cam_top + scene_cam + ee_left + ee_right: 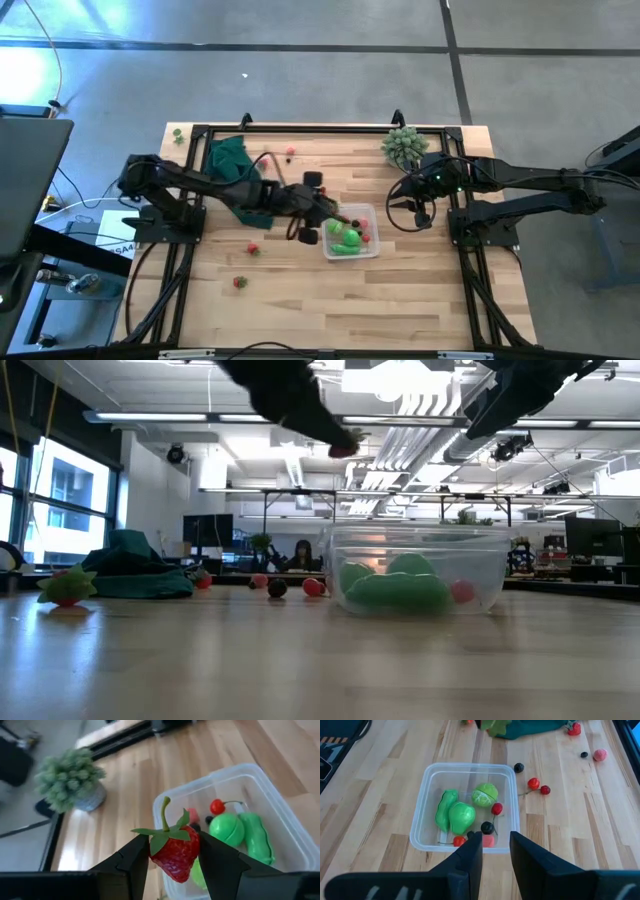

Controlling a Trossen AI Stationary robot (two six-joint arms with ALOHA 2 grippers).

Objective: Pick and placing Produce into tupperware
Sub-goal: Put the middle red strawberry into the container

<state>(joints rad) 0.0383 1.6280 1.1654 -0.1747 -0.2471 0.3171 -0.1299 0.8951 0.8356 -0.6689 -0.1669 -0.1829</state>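
Note:
I will release the strawberry from my left gripper in the gap (335, 240) (233, 863) between the bright green pieces inside the clear tupperware.
The clear tupperware (352, 236) stands at the table's middle. In it lie bright green pieces (455, 815), a cherry (217, 806) and other small produce. My left gripper (174, 845) hangs above the tupperware's left rim, shut on a red strawberry (175, 857) with green leaves and a stalk. The low view shows that gripper (335, 438) high above the container (415, 575). My right gripper (496, 847) waits raised to the right of the tupperware, its fingers a little apart with nothing between them. My left gripper pinches the strawberry between its two fingers by the red body's two sides (192, 851), just under the leafy cap. The fingers slant down from the table's left. The strawberry is lifted clear, stalk end away from the gripper, over the tupperware's rim (159, 805).
A pale green spiky plant (403, 146) stands at the far right and a dark green cloth (228, 158) lies at the far left. Loose pieces lie on the wood: two cherries (535, 784), two dark berries (519, 767), a pink piece (600, 754) and red ones (253, 248).

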